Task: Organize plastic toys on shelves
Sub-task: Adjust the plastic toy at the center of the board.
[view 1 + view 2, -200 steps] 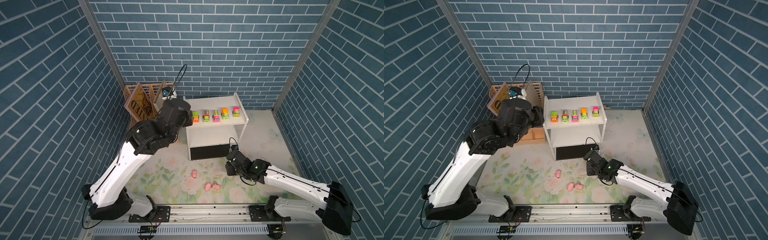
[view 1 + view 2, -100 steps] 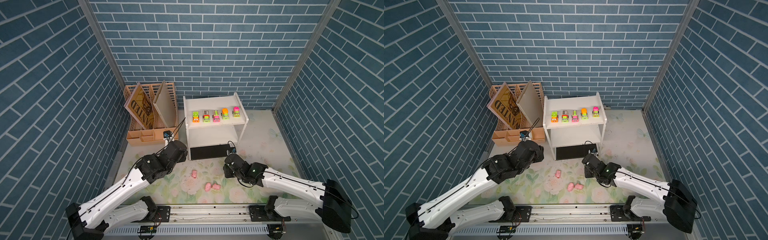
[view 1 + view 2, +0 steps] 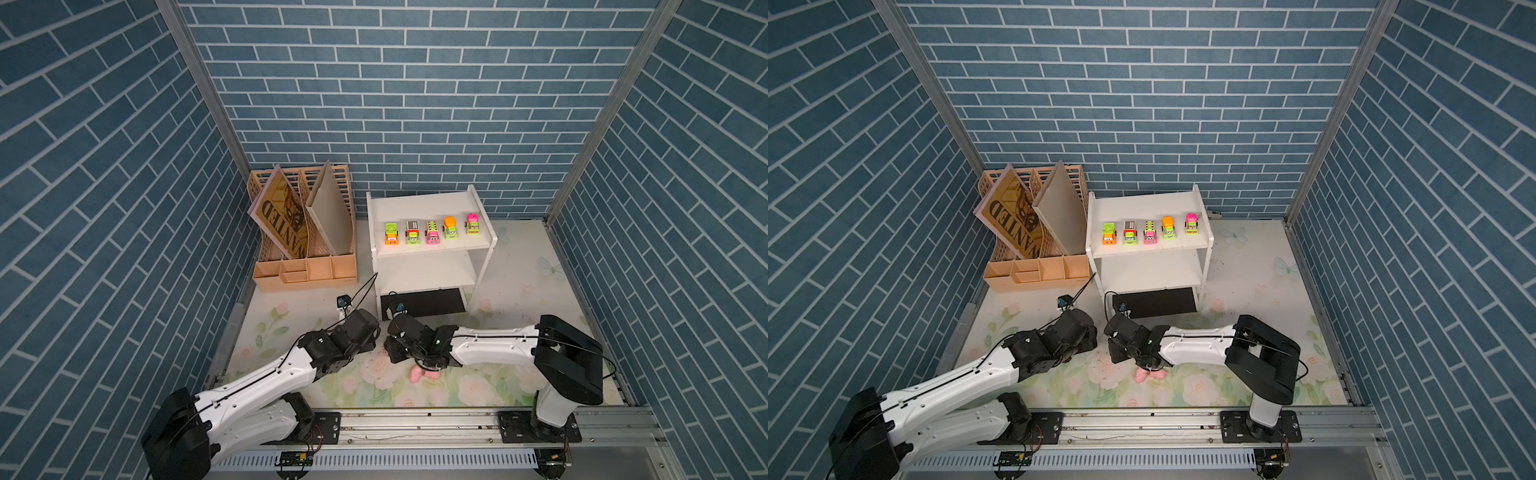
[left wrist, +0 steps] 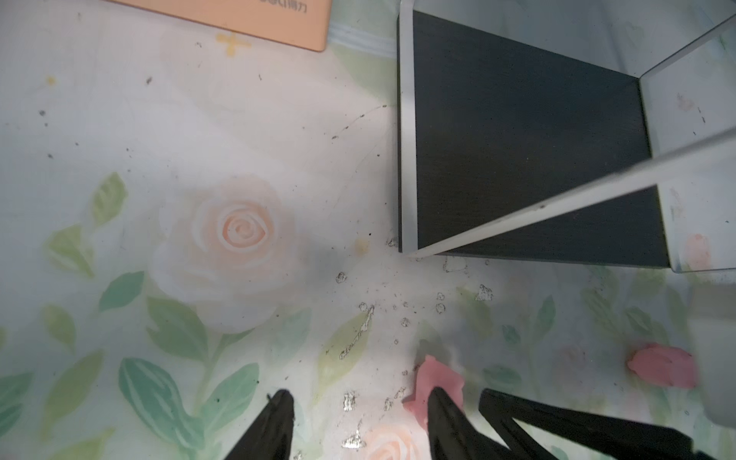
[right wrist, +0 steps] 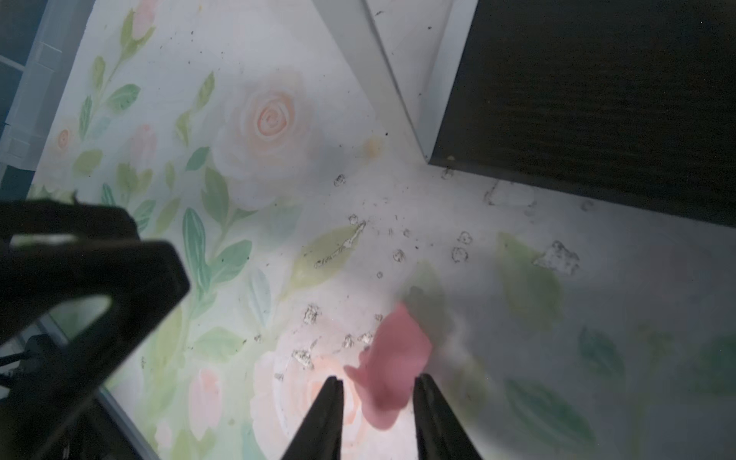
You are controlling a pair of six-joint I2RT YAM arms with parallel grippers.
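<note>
The pink pig lies tipped and slanted at my right gripper, so next I stand the pig upright, then take it by its head [image 5: 381,408] before shelving it.
The white shelves [image 3: 428,250] stand at the back, with five neon toy trucks [image 3: 432,232] in a row on the top board. Both arms are low on the floral mat in front of the shelves. In the right wrist view my right gripper [image 5: 378,392] is open and straddles a pink pig [image 5: 394,358], with a gap at one finger. My left gripper [image 4: 358,406] is open over bare mat, and that pig [image 4: 436,376] shows partly behind one finger. Two more pigs [image 3: 424,375] lie beside the right arm in both top views [image 3: 1148,374].
A peach file organizer [image 3: 305,270] with a WANTED sign stands left of the shelves. The shelves' dark bottom [image 4: 517,119] is just beyond both grippers. Blue brick walls enclose the mat, and a metal rail [image 3: 415,424] runs along the front. The two grippers are nearly touching.
My left arm swung down from the shelves' top to the mat beside the right gripper. My right gripper shifted left over the pig, and its jaws narrowed around it.
</note>
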